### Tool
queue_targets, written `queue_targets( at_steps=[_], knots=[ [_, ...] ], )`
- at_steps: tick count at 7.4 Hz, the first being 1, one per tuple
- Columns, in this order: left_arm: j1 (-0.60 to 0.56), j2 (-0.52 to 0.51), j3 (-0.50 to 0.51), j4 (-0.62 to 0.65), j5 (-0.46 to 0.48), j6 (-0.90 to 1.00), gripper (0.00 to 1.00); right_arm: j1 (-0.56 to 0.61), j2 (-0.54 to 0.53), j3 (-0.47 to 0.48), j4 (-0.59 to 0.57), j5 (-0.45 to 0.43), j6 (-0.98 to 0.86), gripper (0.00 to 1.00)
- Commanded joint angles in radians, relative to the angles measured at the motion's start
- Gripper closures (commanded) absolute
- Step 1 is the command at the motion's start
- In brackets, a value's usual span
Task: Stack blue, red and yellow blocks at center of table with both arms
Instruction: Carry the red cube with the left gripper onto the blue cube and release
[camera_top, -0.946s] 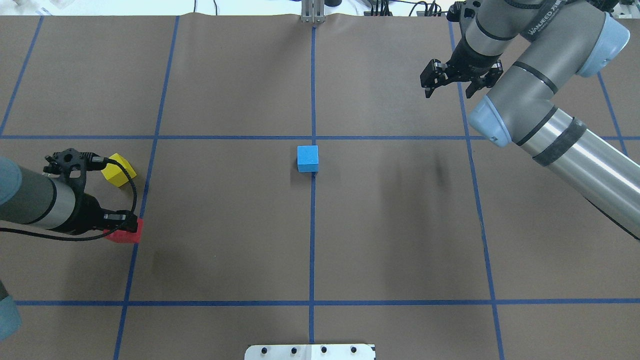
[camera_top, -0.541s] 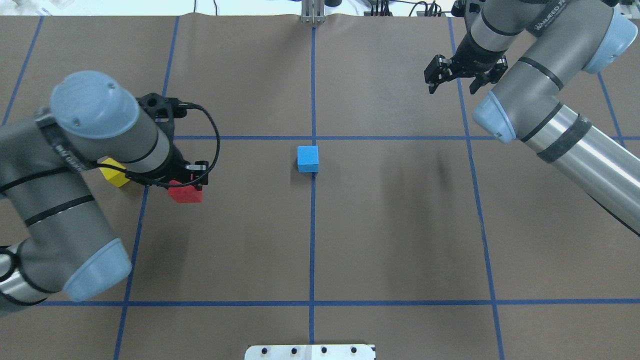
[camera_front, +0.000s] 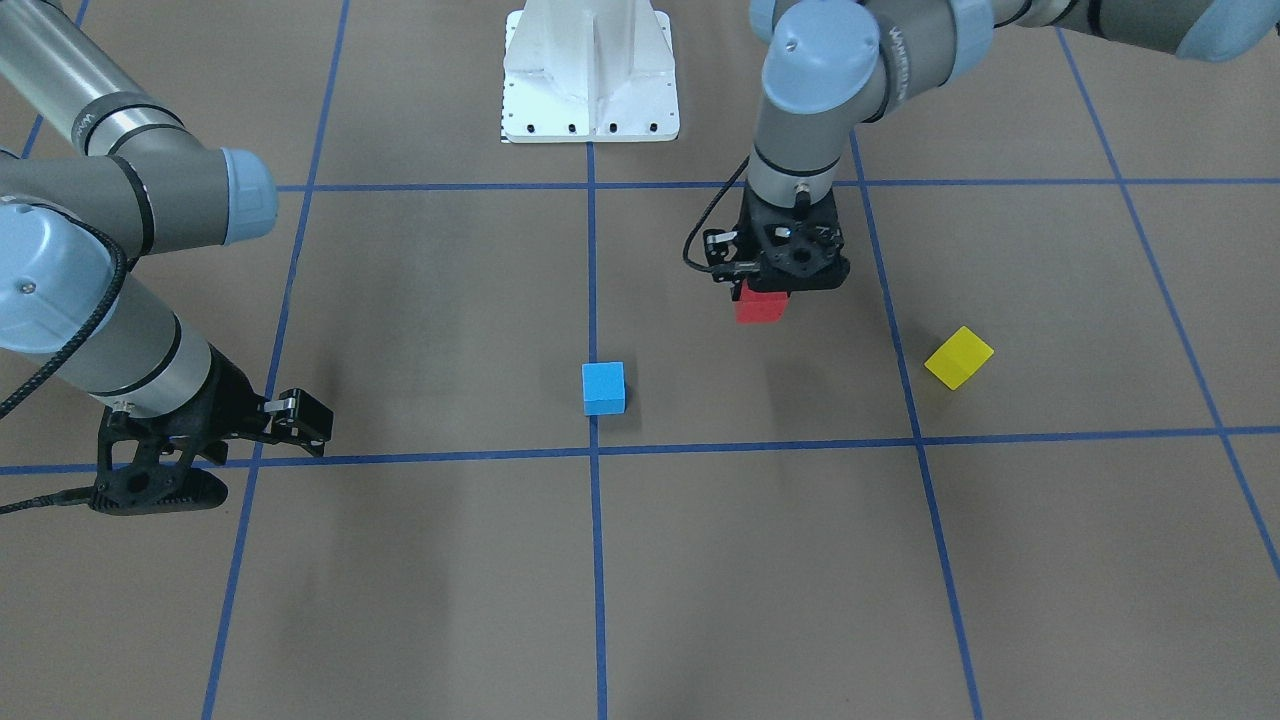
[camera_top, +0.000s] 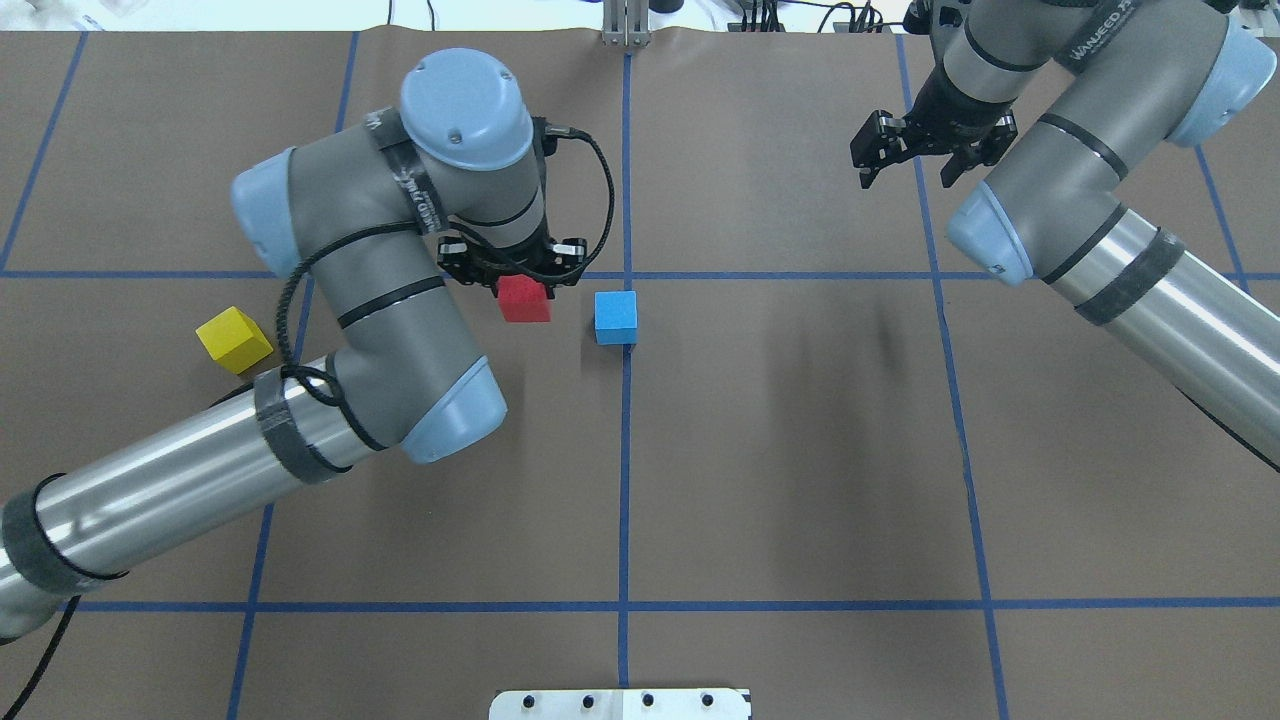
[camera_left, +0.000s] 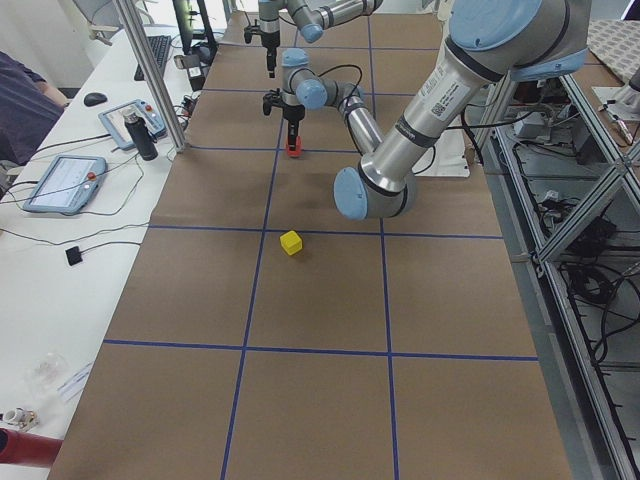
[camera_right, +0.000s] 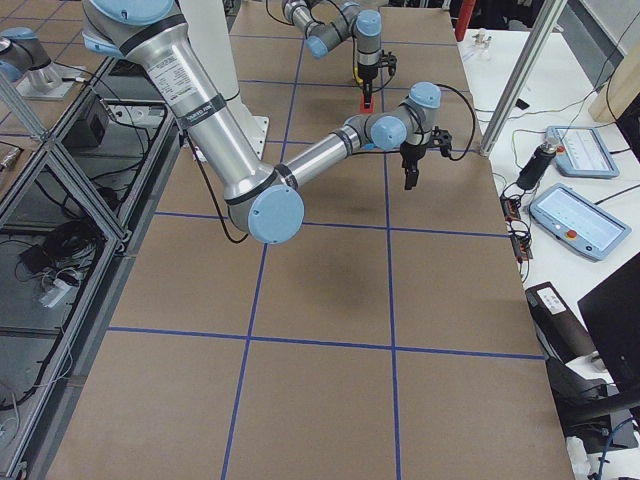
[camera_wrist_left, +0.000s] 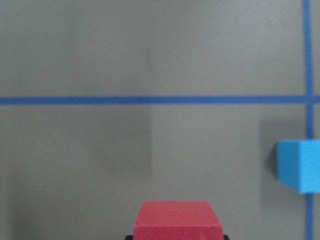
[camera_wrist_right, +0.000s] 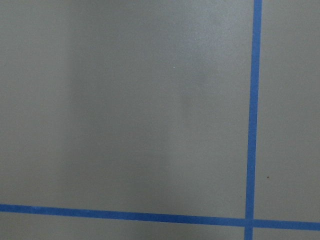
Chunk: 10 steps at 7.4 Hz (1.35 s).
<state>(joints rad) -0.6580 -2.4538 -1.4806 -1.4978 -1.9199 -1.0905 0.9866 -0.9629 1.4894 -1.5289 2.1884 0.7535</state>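
The robot's left gripper will release the red block squarely on top of the blue block (camera_front: 603, 383) (camera_wrist_left: 310, 166).
My left gripper (camera_top: 520, 279) is shut on the red block (camera_top: 524, 300) and holds it above the table, just left of the blue block (camera_top: 615, 317). The blue block sits on the table at the centre line crossing. In the left wrist view the red block (camera_wrist_left: 177, 220) is at the bottom and the blue block (camera_wrist_left: 300, 165) is at the right edge. The yellow block (camera_top: 233, 340) lies on the table at the far left, apart from both arms. My right gripper (camera_top: 905, 170) is open and empty over the far right of the table.
Blue tape lines (camera_top: 625, 480) divide the brown table cover into squares. The white robot base plate (camera_front: 590, 70) is at the near edge between the arms. A side bench with tablets (camera_left: 60, 180) runs along the far edge.
My left arm has carried the red block from the far left, near the yellow block, rightward to just beside the blue block. The right gripper shifted slightly back, then held still.
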Motion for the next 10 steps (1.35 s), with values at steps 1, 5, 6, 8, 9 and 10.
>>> queue_targets(
  at_steps=[1,5,6,8,9,10],
  knots=[
    [0.001,-0.089,0.126,-0.074,-0.001,-0.02,1.0,0.0,0.0,-0.001,0.001,-0.001,0.0,0.01],
    [0.026,-0.128,0.206,-0.128,-0.005,-0.103,1.0,0.0,0.001,-0.001,0.001,-0.001,0.001,0.01],
    [0.032,-0.132,0.21,-0.127,-0.005,-0.104,1.0,0.0,0.001,-0.001,0.001,-0.001,0.001,0.01],
    [0.046,-0.129,0.221,-0.127,-0.005,-0.104,1.0,0.0,0.001,-0.001,0.001,-0.001,0.001,0.01],
    [0.046,-0.128,0.221,-0.125,-0.007,-0.103,1.0,0.001,0.001,-0.001,0.001,-0.001,0.001,0.01],
    [0.046,-0.128,0.221,-0.125,-0.007,-0.103,1.0,0.0,0.001,-0.001,0.001,0.001,0.001,0.01]
  ],
)
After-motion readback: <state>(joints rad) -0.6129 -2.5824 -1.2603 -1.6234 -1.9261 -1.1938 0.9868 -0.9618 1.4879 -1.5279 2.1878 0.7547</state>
